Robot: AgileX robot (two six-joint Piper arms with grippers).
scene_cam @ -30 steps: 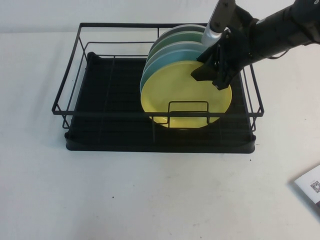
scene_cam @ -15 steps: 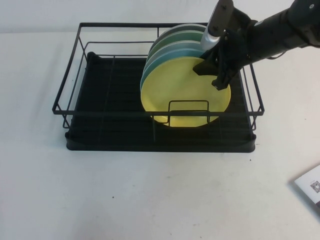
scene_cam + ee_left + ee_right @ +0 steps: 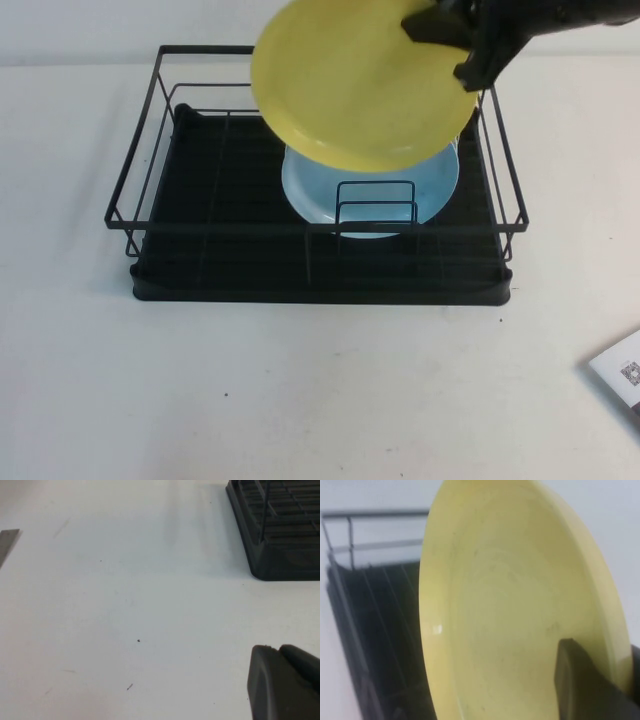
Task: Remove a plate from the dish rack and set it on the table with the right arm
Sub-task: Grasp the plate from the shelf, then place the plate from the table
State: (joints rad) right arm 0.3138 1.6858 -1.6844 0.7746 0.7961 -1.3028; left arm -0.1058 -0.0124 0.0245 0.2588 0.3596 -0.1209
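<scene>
Next, my right gripper sets the pale-yellow plate down on the white table [image 3: 349,395] just in front of the black dish rack. The plate now hangs tilted above the rack.
The pale-yellow plate [image 3: 355,85] hangs tilted in the air above the right half of the black wire dish rack [image 3: 140,165], clear of the wires. My right gripper [image 3: 452,38] is shut on the plate's upper right rim. In the right wrist view the plate [image 3: 505,610] fills the picture, with one dark finger [image 3: 582,680] pressed on its face and the rim between the jaws. A light-blue plate [image 3: 375,195] stands in the rack behind the small wire divider [image 3: 377,205]. My left gripper [image 3: 287,655] hovers low over the white table [image 3: 125,605], near the rack's corner [image 3: 280,540], holding nothing.
A white card with a printed code [image 3: 622,372] lies at the table's right edge. A grey strip [image 3: 7,542] shows at the edge of the left wrist view. White table [image 3: 300,400] stretches in front of the rack.
My right gripper has lifted the yellow plate up and out of the rack; it now hangs tilted above it. The light-blue plate is uncovered. The green plates are hidden behind the raised plate.
</scene>
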